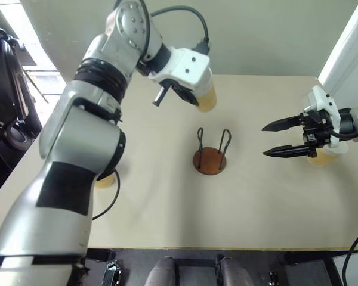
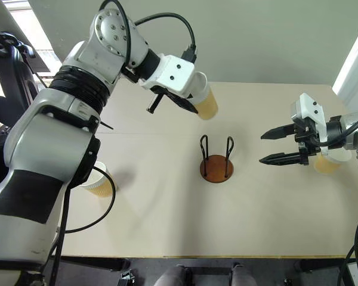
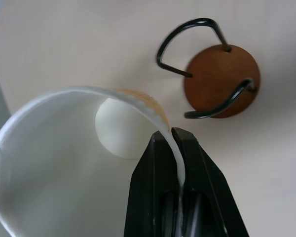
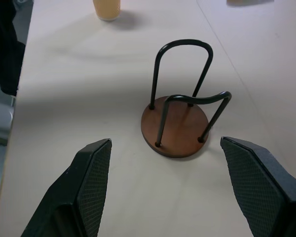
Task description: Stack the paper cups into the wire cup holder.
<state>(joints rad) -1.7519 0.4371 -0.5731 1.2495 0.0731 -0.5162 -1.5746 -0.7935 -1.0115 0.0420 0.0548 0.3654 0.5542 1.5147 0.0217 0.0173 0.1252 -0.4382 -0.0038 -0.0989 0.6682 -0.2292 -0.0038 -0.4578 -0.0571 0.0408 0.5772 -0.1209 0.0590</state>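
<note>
My left gripper will release the paper cup on the reddish-brown disc (image 1: 210, 159) (image 3: 222, 81) between the holder's black wire loops. The cup is now tilted in the air behind the holder.
My left gripper (image 3: 178, 136) is shut on the rim of a paper cup (image 2: 206, 104) and holds it tilted in the air, behind and slightly left of the wire cup holder (image 1: 210, 159). The holder stands empty at mid-table: a reddish-brown disc with two black wire loops. To the holder's right, my right gripper (image 1: 264, 140) hangs open, pointing at it with nothing between its fingers. A second cup (image 2: 328, 164) stands on the table just behind that gripper. A third cup (image 2: 99, 182) stands at the left, partly hidden by my left arm.
The pale table (image 1: 167, 214) ends at a front edge close to me. Black equipment (image 1: 6, 77) stands off the table's left side, and a white panel (image 1: 346, 47) rises at the far right. A black cable (image 2: 101, 208) loops by the left cup.
</note>
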